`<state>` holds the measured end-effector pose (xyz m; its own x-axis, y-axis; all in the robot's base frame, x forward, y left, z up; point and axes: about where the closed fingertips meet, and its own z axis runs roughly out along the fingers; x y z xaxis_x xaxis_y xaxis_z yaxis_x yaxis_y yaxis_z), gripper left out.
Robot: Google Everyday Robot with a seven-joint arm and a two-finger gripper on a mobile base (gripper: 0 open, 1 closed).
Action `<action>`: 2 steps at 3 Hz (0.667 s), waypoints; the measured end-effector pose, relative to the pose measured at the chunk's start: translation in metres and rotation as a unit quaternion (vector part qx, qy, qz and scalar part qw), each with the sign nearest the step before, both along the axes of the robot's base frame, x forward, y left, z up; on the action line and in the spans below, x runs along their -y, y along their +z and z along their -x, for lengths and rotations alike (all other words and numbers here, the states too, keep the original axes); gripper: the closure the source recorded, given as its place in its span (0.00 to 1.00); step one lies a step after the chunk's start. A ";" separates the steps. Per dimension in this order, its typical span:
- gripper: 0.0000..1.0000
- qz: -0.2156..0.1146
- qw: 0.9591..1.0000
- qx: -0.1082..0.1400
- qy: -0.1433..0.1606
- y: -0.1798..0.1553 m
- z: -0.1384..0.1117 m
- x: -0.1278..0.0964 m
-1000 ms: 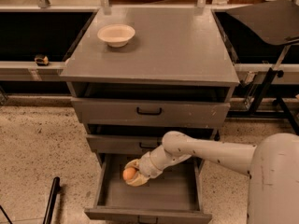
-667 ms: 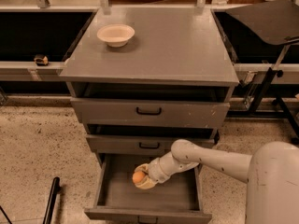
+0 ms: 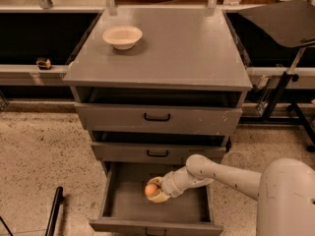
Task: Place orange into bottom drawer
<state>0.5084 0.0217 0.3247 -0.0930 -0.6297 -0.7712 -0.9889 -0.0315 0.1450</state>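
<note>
Next, I should lower the orange, now still well above the open bottom drawer's grey bottom, and let go of it there, near the middle of the drawer (image 3: 166, 196).
The orange (image 3: 150, 190) is a small round fruit held in my gripper (image 3: 154, 192), which is shut on it. The gripper reaches in from the right on a white arm (image 3: 216, 173) and holds the orange over the open bottom drawer (image 3: 116, 201), still well above its grey floor. The bottom drawer is pulled out toward the camera below the two wider drawers with black handles (image 3: 157, 117).
A cream bowl (image 3: 122, 36) sits on the grey cabinet top (image 3: 187, 48) at the back left. A black stand (image 3: 283, 82) is to the right of the cabinet. A black rod (image 3: 53, 215) lies on the speckled floor at the lower left.
The gripper with the orange has moved right and lower, toward the open bottom drawer. The arm has sunk lower and drawn back to the right.
</note>
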 end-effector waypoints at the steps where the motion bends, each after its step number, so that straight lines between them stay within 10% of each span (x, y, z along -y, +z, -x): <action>1: 1.00 -0.006 1.000 -0.013 -0.011 -0.026 -0.010 0.013; 2: 1.00 -0.037 0.998 -0.024 -0.052 -0.093 -0.016 0.046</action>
